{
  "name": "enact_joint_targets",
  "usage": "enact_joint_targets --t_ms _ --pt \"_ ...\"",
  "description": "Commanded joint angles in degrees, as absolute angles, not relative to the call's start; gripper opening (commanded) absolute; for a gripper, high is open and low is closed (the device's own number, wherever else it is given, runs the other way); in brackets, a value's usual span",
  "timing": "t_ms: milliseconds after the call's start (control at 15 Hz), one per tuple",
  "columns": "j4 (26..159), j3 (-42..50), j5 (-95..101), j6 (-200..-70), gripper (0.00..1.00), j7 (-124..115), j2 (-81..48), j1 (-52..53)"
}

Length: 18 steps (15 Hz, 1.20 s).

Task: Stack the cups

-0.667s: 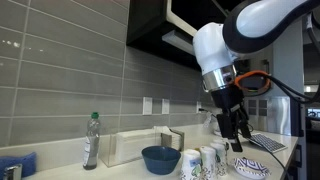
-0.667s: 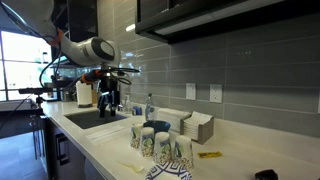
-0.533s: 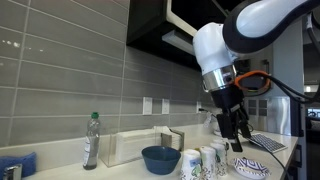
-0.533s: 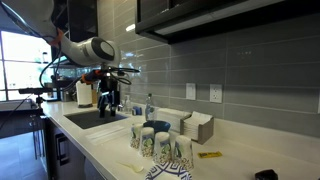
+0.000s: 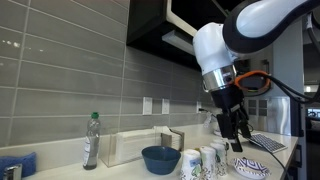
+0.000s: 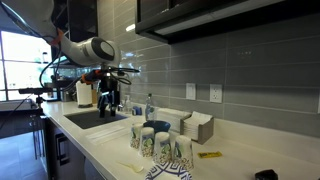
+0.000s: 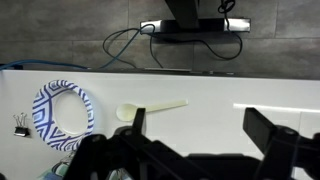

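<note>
I should next move my gripper to the cup's rim [image 5: 211, 149] and close it there, on the white cup just past the one closest to the dark blue bowl.
Several small white cups with blue-green patterns stand in a row on the white counter in both exterior views [image 5: 205, 160] [image 6: 160, 144]. My gripper [image 5: 237, 137] hangs in the air above and a little beside the row, also seen at a distance from the cups [image 6: 109, 103]. In the wrist view the gripper [image 7: 200, 125] is open and empty, with bare counter between its fingers. The cups are barely visible at the lower left edge of the wrist view.
A wide dark blue bowl [image 5: 160, 158] stands beside the cups. A shallow blue-and-white patterned dish [image 7: 62, 113] [image 5: 252, 167], a pale plastic spoon [image 7: 150, 108] and a binder clip [image 7: 20, 125] lie on the counter. A bottle [image 5: 91, 140] and a napkin box [image 5: 140, 146] stand by the tiled wall. A sink [image 6: 95, 120] is nearby.
</note>
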State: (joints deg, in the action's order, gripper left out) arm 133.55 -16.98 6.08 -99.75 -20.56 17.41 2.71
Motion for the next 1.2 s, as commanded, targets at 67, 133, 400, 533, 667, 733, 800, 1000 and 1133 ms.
enact_joint_targets --t_ms 67,133,400,533,667,733,800,1000,1133 --pt "134.0 -15.0 6.8 -100.9 1.00 -22.0 17.4 4.0" --pt "135.5 -14.4 8.0 -105.2 1.00 -23.0 18.5 3.5" --pt "138.1 -11.8 9.1 -116.1 1.00 -25.1 19.0 2.3" --pt "139.5 -10.6 9.1 -119.6 1.00 -27.0 19.2 1.4" --pt "141.4 -9.7 9.0 -122.8 1.00 -28.7 20.0 0.6" --pt "142.2 -9.2 8.5 -124.1 1.00 -29.4 20.2 0.2" --pt "143.0 -8.9 8.3 -125.4 1.00 -30.1 20.3 -0.2" --pt "145.9 -7.9 8.0 -130.4 1.00 -31.4 20.9 -1.3" --pt "147.5 -7.7 8.3 -133.6 1.00 -32.2 21.1 -2.1"
